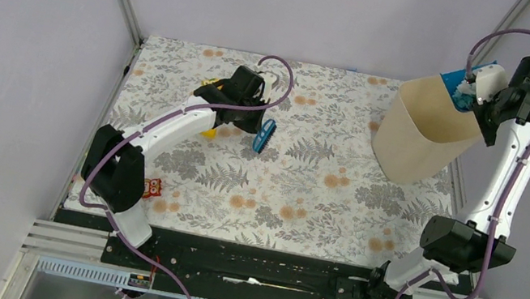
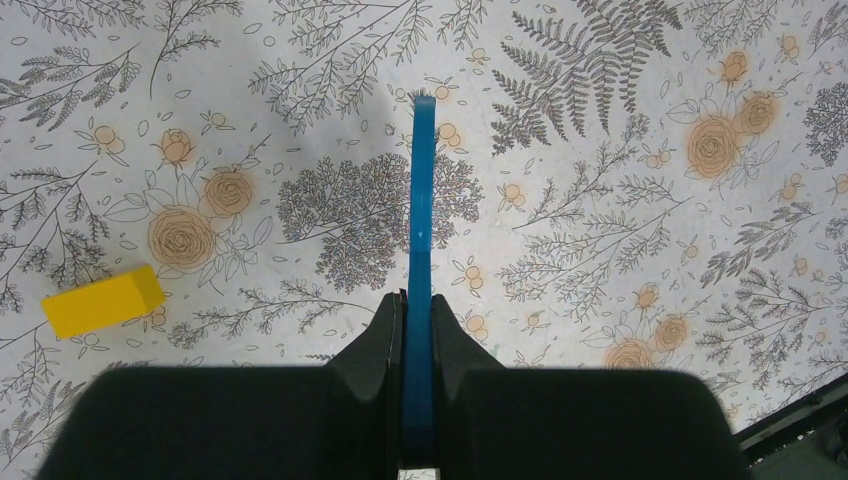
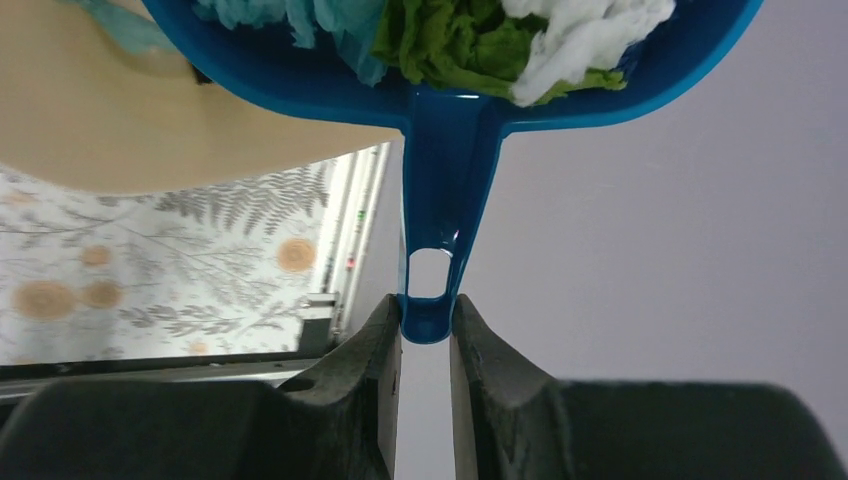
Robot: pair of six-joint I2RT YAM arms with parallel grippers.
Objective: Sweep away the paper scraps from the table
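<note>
My left gripper needs to let go of the blue brush on the cloth (image 1: 277, 182), in the spot that lies between the gray fern and the front orange flowers.
My right gripper (image 1: 476, 92) (image 3: 426, 312) is shut on the handle tip of a blue dustpan (image 1: 458, 83) (image 3: 445, 150). It holds the pan raised and tilted over a beige bin (image 1: 421, 132). Green, white and light blue paper scraps (image 3: 450, 35) lie in the pan. My left gripper (image 1: 257, 122) (image 2: 418, 302) is shut on a blue brush (image 1: 264, 135) (image 2: 421, 200), seen edge-on just above the table (image 1: 302, 197). I see no scraps on the cloth in any view.
A yellow cube (image 1: 209, 132) (image 2: 103, 300) lies beside my left gripper. A red robot toy (image 1: 151, 189) lies at the near left by the left arm's base. The bin's beige wall (image 3: 150, 130) stands at the table's far right.
</note>
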